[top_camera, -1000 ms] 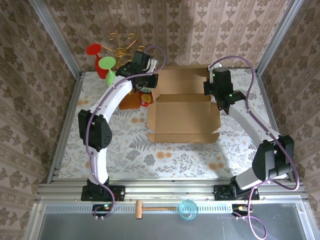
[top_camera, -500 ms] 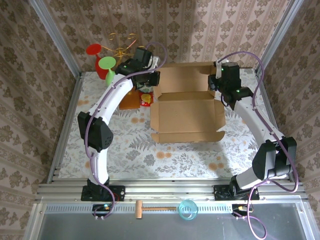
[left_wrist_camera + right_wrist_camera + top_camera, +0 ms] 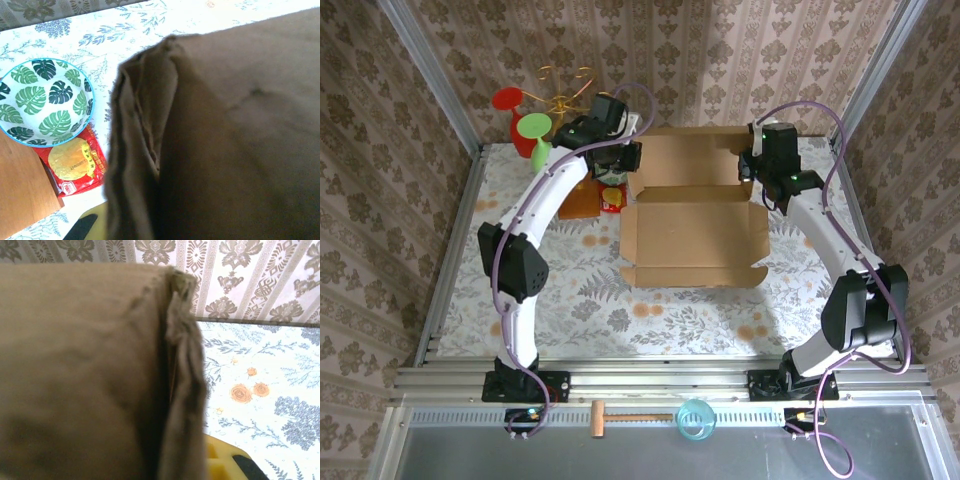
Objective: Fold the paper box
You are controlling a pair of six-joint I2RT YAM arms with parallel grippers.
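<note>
Next, my left gripper lets go of the folded cardboard edge at the crease's end (image 3: 651,206) that is nearest the red snack packet.
The paper box (image 3: 695,235) lies open in the middle of the table, a brown cardboard tray with its lid flap (image 3: 688,160) standing up at the back. My left gripper (image 3: 623,166) is at the box's back left corner, shut on the folded cardboard edge (image 3: 142,150). One of its yellow fingers (image 3: 92,226) shows beside that edge. At the back right corner, my right gripper (image 3: 752,172) is shut on the other side's cardboard edge (image 3: 182,390), with a yellow finger (image 3: 225,462) just right of it.
A leaf-patterned bowl (image 3: 45,102), a red snack packet (image 3: 75,160) and an orange-brown wooden board (image 3: 20,190) lie left of the box. Red and green goblets (image 3: 525,125) and a gold stand (image 3: 565,92) are at the back left. A wooden hammer (image 3: 620,418) and blue cup (image 3: 696,418) rest on the near rail.
The right gripper moved back and to the right along the box's corner, still shut. The box shifted slightly right. The left gripper stayed shut at its corner.
</note>
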